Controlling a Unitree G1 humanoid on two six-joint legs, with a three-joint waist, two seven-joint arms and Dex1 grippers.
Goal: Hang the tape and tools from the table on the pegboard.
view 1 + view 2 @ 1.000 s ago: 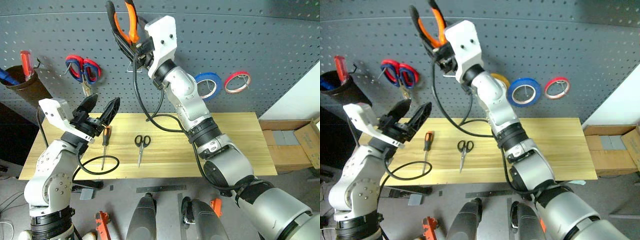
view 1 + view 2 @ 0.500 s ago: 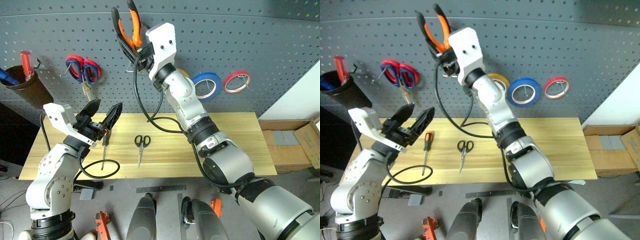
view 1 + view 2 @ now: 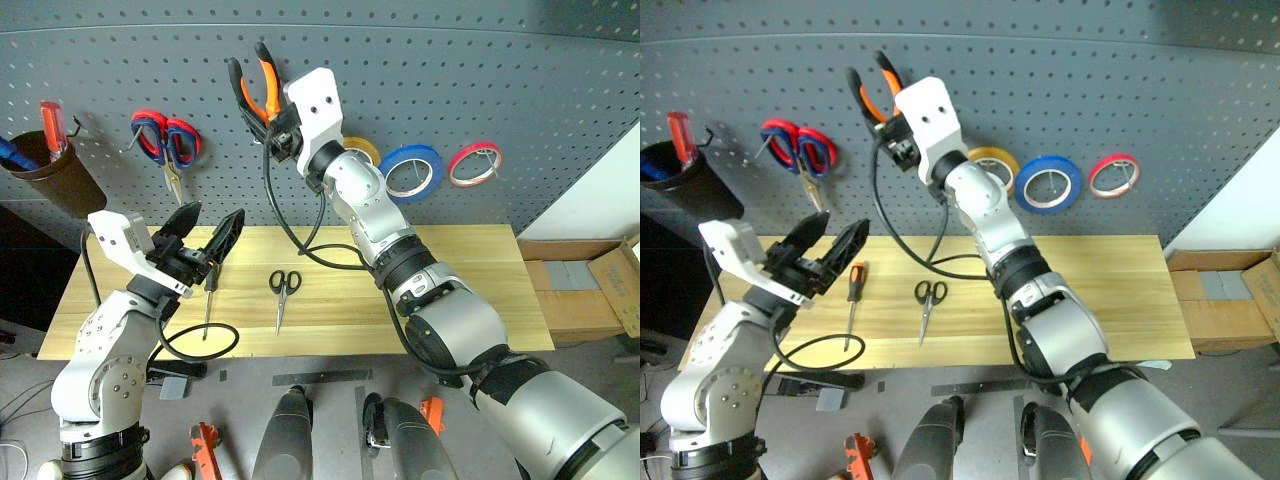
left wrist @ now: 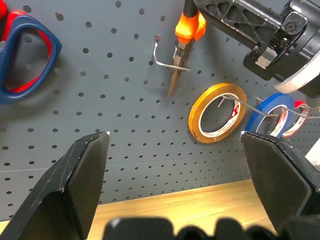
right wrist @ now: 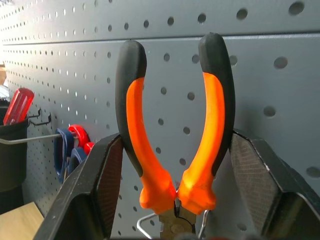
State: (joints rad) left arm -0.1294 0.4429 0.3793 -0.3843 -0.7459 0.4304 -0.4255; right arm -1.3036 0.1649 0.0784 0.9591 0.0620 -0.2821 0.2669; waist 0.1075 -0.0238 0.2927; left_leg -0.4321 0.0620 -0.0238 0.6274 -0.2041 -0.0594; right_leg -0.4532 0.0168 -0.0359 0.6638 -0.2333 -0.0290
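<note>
I will next move my left gripper to the small black scissors on the table and close it on the scissors' blades (image 3: 280, 314), leaving their handle loops free.
The orange-handled pliers (image 3: 255, 85) stand handles-up against the dark grey pegboard (image 3: 520, 80), with my right gripper (image 3: 268, 118) shut on them. In the left wrist view the pliers' nose (image 4: 175, 75) passes a metal hook (image 4: 160, 61). My left gripper (image 3: 212, 222) hangs open over the table's left part, just above the screwdriver (image 3: 209, 295). Small black scissors (image 3: 282, 290) lie mid-table. The blue tape (image 3: 420, 152) hangs on a peg to the right of the pliers.
Red-and-blue scissors (image 3: 165, 140), a yellow roll (image 3: 362, 148) and a thin red roll (image 3: 474, 163) hang on the board. A dark cup (image 3: 50, 175) holds a red-handled tool at far left. A black cable (image 3: 200, 345) loops over the wooden table (image 3: 460, 300). Cardboard boxes (image 3: 590, 290) sit at right.
My right gripper has come down along the board with the pliers, bringing their nose to the hook. The left gripper has stayed open and almost still.
</note>
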